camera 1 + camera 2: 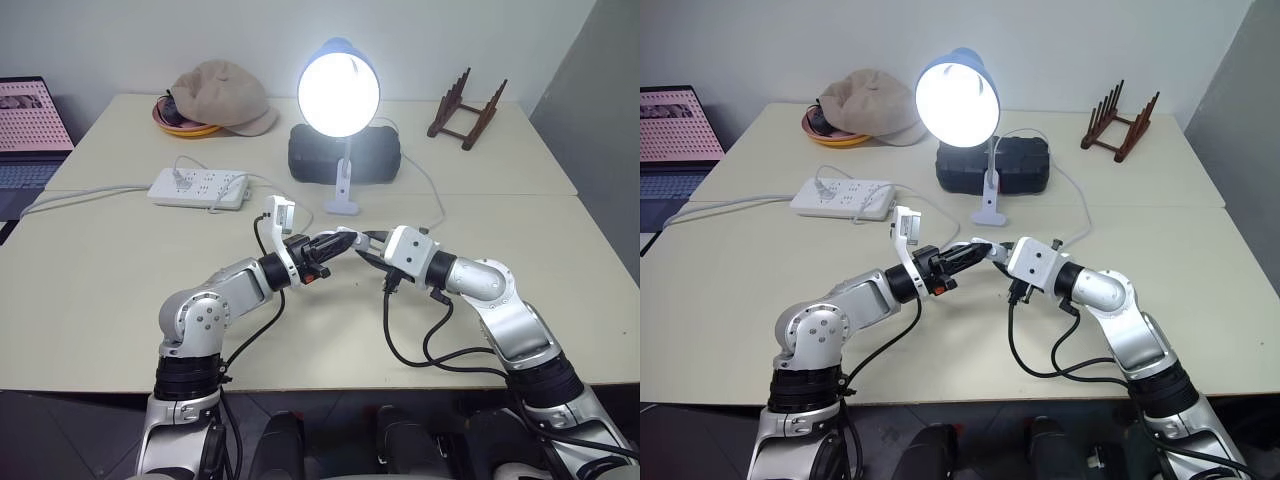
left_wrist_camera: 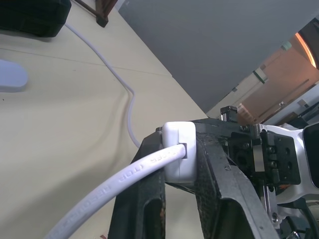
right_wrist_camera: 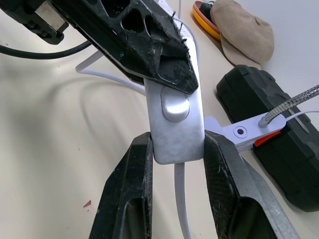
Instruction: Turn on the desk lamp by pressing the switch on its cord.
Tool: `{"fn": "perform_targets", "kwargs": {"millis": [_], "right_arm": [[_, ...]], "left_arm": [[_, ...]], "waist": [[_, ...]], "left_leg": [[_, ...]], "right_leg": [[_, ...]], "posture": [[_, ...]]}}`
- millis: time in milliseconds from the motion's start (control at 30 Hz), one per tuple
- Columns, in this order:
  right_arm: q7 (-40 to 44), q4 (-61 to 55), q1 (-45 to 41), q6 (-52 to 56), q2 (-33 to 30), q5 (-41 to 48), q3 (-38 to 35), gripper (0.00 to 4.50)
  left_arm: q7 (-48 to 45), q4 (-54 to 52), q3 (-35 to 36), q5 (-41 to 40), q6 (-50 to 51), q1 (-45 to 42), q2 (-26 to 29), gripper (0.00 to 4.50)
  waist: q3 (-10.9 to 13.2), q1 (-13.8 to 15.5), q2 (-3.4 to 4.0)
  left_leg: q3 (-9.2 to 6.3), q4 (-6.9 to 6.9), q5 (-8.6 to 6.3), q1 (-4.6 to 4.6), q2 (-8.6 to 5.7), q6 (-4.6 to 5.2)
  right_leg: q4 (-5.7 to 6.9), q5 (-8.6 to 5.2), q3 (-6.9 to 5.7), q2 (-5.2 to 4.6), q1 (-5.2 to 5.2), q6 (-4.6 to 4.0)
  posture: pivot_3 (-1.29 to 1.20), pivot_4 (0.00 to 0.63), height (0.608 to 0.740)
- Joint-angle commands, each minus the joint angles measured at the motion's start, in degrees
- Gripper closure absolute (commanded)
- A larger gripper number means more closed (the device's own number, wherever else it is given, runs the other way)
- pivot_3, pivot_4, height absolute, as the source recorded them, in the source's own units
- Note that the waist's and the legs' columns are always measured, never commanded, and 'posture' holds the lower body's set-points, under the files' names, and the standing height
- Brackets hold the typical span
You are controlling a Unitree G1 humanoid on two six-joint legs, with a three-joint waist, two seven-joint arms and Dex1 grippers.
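Note:
The robot's right gripper will release the white switch, now held in the air, on the bare tabletop (image 1: pixel 354 273) (image 3: pixel 94 181) in front of the lamp's clip.
The desk lamp (image 1: pixel 338 90) stands clipped at the table's middle back, and its bulb glows brightly. In the air in front of it, my two grippers meet over the small white switch (image 3: pixel 175 122). The right gripper (image 1: pixel 364 241) is shut on the switch's two long sides. The left gripper (image 1: pixel 338 243) comes from the other end and is shut on the switch (image 2: pixel 178 159), with one fingertip (image 3: pixel 169 59) resting at the top of the rocker button. The cord (image 2: pixel 124 84) leaves the switch and curves over the table toward the lamp.
A white power strip (image 1: pixel 200 187) lies at the back left, with a black case (image 1: pixel 345 155) behind the lamp's clip. Farther back sit a tan cap (image 1: pixel 225 95) on a yellow bowl (image 1: pixel 185 127), a wooden rack (image 1: pixel 465 110) and a laptop (image 1: pixel 30 130).

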Motion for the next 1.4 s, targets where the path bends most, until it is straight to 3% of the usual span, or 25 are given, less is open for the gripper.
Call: {"fn": "perform_targets", "kwargs": {"millis": [33,200,300,500,600,767,833,900,1033,1233,1400], "right_arm": [[0.48,-0.49,-1.25,-1.48,-0.45,0.73,-1.28,3.42],[1.71,3.27,-2.8,-3.14,-1.04,1.18,-1.69,3.42],[4.29,12.35,-6.06,-6.49,-0.35,0.63,0.39,3.42],[11.07,22.92,-10.19,-9.04,0.33,-1.11,5.62,3.42],[15.88,26.75,-12.28,-11.11,-0.33,-1.97,8.57,3.42],[19.15,32.24,-15.5,-14.0,-0.5,-2.85,9.46,3.42],[19.69,32.97,-16.21,-14.17,-0.39,-2.06,8.51,2.74],[21.81,30.96,-15.88,-12.97,-2.26,0.07,6.6,2.47],[27.36,22.14,-12.95,-7.47,-7.86,5.58,2.5,1.38],[31.83,6.39,-9.93,14.01,-15.0,20.23,-7.31,0.04],[30.42,-3.3,-6.19,27.48,-20.9,29.23,-15.01,0.04]], "left_arm": [[-1.08,-5.35,1.11,-3.49,2.62,2.21,1.83,2.8],[-2.37,-11.83,3.32,-7.12,6.62,7.14,8.33,1.82],[-6.62,-18.38,8.21,-5.39,6.95,9.85,21.9,1.25],[-17.61,-22.87,10.86,-1.55,2.54,11.43,39.88,0.13],[-22.28,-21.73,9.68,2.94,-1.99,10.79,45.68,0.05],[-24.64,-18.8,6.28,6.17,-5.2,6.17,47.0,0.05],[-24.71,-17.66,4.63,8.18,-6.33,5.04,46.62,0.0],[-25.96,-16.69,2.92,9.34,-7.24,4.28,46.67,0.0],[-28.53,-14.7,2.21,9.94,-7.72,3.12,47.36,0.0],[-30.64,-10.13,1.03,11.39,-7.98,0.51,46.79,0.0],[-33.7,-6.82,2.03,12.43,-8.6,0.56,48.07,0.0]], "waist": [[0.0,-0.03,0.0],[0.01,-0.31,0.0],[0.09,-0.98,-0.13],[0.19,-1.27,-0.19],[0.23,-1.32,-0.2],[0.25,-1.27,-0.22],[0.25,-1.33,-0.22],[0.25,-1.33,-0.22],[0.26,-0.77,-0.2],[0.3,-0.7,-0.14],[0.3,-0.74,-0.14]], "left_leg": [[0.0,0.0,0.0,0.0,0.0,0.0],[-0.01,-0.11,0.0,0.0,0.03,0.0],[0.01,-0.1,0.0,0.01,0.05,0.0],[0.02,-0.13,0.0,0.0,0.05,0.0],[0.13,-0.21,-0.01,-0.06,0.02,-0.02],[0.13,-0.32,-0.02,-0.06,0.04,-0.03],[0.14,-0.36,-0.02,-0.05,0.05,-0.02],[0.14,-0.38,-0.02,-0.05,0.05,-0.02],[0.13,-0.42,-0.02,-0.12,0.03,-0.02],[0.13,-0.48,-0.02,-0.13,0.04,-0.02],[0.12,-0.49,-0.02,-0.11,0.06,-0.01]], "right_leg": [[-0.01,0.0,0.0,0.0,0.0,0.0],[0.0,-0.01,-0.02,0.0,-0.04,-0.02],[0.03,-0.14,0.0,0.01,-0.08,-0.24],[0.0,-0.17,-0.01,0.0,-0.15,-0.32],[-0.13,-0.18,0.01,-0.1,-0.19,-0.32],[-0.11,-0.23,-0.03,-0.08,-0.24,-0.35],[-0.11,-0.23,-0.02,-0.06,-0.24,-0.35],[-0.09,-0.22,-0.02,-0.06,-0.25,-0.34],[-0.07,-0.21,-0.03,-0.07,-0.28,-0.21],[0.15,-0.23,-0.03,-0.05,-0.43,-0.13],[0.19,-0.3,-0.04,-0.03,-0.46,-0.23]], "posture": [[0.0,0.15,0.74],[0.0,0.15,0.74],[0.0,0.15,0.74],[0.0,0.15,0.74],[0.0,0.15,0.74],[0.0,0.15,0.74],[0.0,0.15,0.74],[0.0,0.15,0.74],[0.0,0.15,0.74],[0.0,0.15,0.74],[0.0,0.15,0.74]]}}
